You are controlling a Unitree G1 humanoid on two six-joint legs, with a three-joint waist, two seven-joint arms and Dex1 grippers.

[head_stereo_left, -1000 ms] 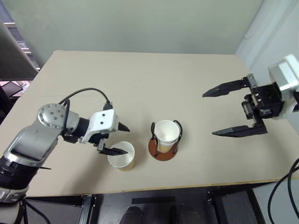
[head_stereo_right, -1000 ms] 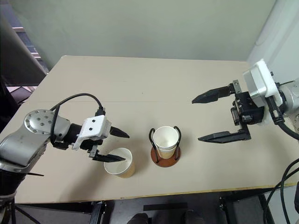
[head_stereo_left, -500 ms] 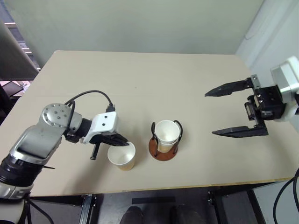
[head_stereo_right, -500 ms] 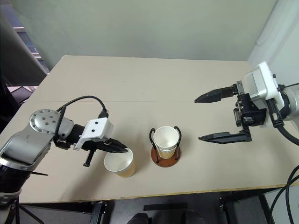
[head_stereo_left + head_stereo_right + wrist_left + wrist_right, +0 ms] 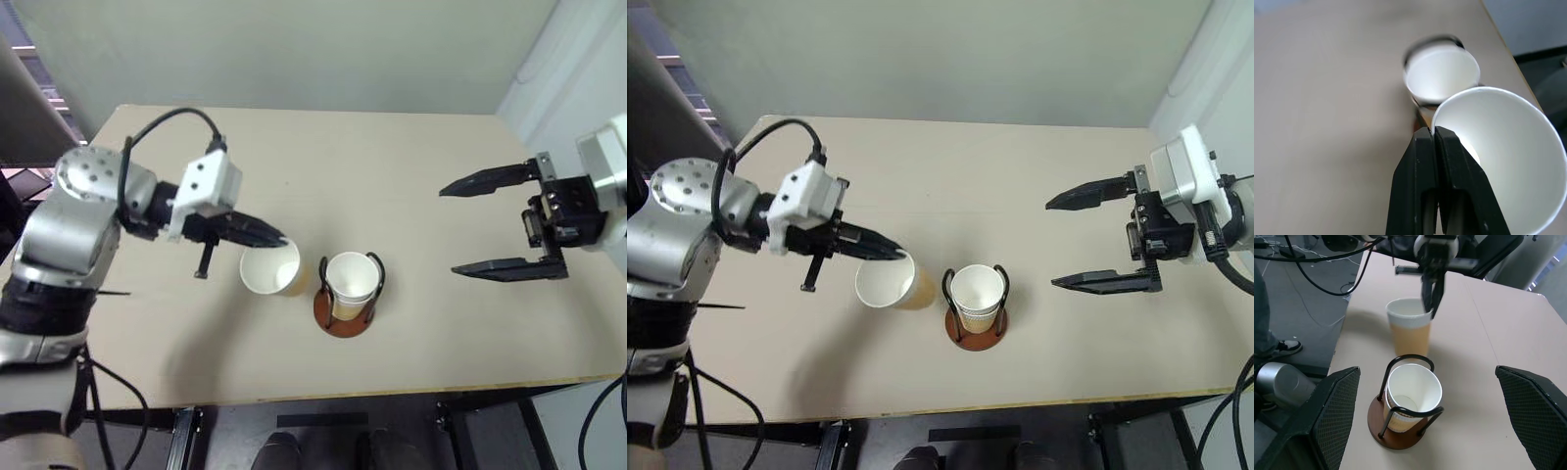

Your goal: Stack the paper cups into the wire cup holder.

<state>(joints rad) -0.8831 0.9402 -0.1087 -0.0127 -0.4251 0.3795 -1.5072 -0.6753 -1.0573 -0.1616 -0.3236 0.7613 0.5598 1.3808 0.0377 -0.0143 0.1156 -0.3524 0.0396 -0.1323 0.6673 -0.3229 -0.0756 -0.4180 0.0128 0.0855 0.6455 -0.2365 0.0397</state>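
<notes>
The robot's left gripper will release its paper cup inside the other paper cup (image 5: pixel 354 275) (image 5: pixel 1443 73) that stands between the black wire loops of the holder.
My left gripper (image 5: pixel 275 239) is shut on the rim of one paper cup (image 5: pixel 271 270), which hangs tilted above the table just left of the wire cup holder (image 5: pixel 324 315). The left wrist view shows the fingers (image 5: pixel 1422 161) pinching that cup's (image 5: pixel 1503 161) white rim, with the holder's cup (image 5: pixel 1442 76) beyond. Another paper cup (image 5: pixel 351 279) stands upright between the holder's black wire loops on the reddish-brown base (image 5: pixel 1382 423). My right gripper (image 5: pixel 453 228) hangs open at the right of the holder, apart from it, with nothing between its fingers.
The beige table (image 5: pixel 392 157) has bare room behind and to the right of the holder. Its front edge (image 5: pixel 392 390) runs close below the holder. Beyond the table's front edge there are cables (image 5: pixel 1312 264) on the floor and a person's shoe (image 5: pixel 1283 347).
My left gripper shut on the cup's rim, then lifted the cup off the table and carried it up and toward the holder. The right gripper stayed in place, open.
</notes>
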